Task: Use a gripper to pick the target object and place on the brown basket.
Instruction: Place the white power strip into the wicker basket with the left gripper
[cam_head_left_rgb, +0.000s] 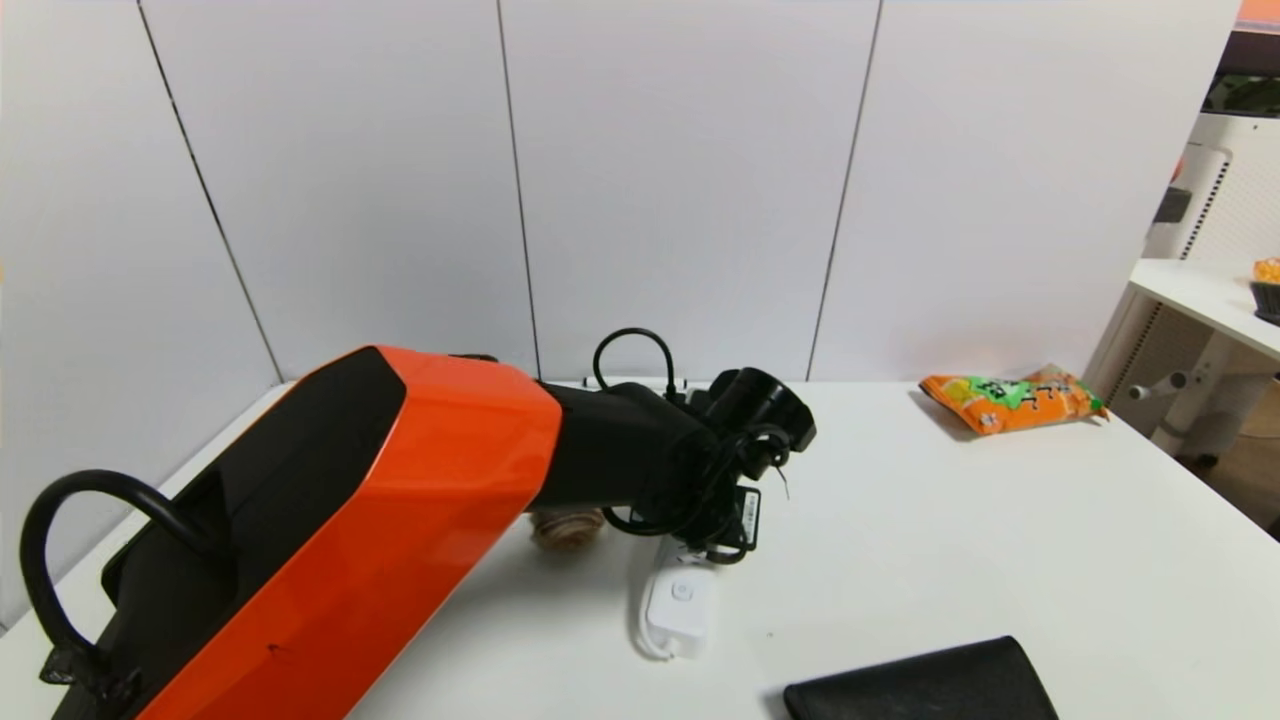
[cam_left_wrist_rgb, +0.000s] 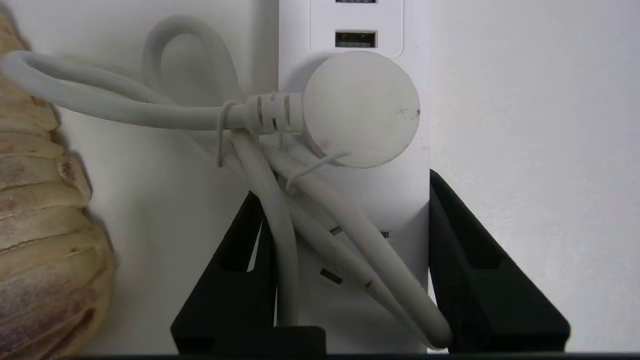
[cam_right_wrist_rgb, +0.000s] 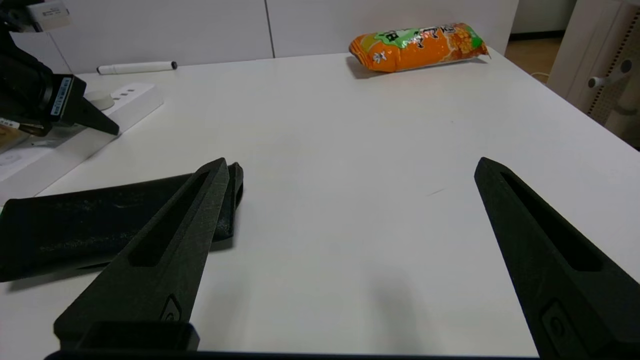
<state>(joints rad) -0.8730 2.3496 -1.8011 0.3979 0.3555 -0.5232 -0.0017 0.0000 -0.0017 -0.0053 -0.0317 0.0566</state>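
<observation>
Next, the left gripper lays the white power strip lengthwise on the bottom of the brown basket (cam_head_left_rgb: 385, 463) behind my arm.
The white power strip (cam_head_left_rgb: 680, 600) lies flat on the white table, with its bundled cord and round plug (cam_left_wrist_rgb: 360, 110) resting on top. My left gripper (cam_head_left_rgb: 715, 530) reaches down over its far half. In the left wrist view the gripper (cam_left_wrist_rgb: 344, 185) has one finger against the strip's edge and the other against the cord, shut on the strip (cam_left_wrist_rgb: 395, 200). The strip still rests on the table. My right gripper (cam_right_wrist_rgb: 352, 162) is open and empty low over the table's right front. The brown basket is out of view.
A brown bread roll (cam_head_left_rgb: 565, 528) lies just left of the strip. A flat black pouch (cam_head_left_rgb: 920, 685) lies at the front, beside my right gripper. An orange snack bag (cam_head_left_rgb: 1010, 398) lies at the back right. A white marker (cam_right_wrist_rgb: 135, 66) lies by the wall.
</observation>
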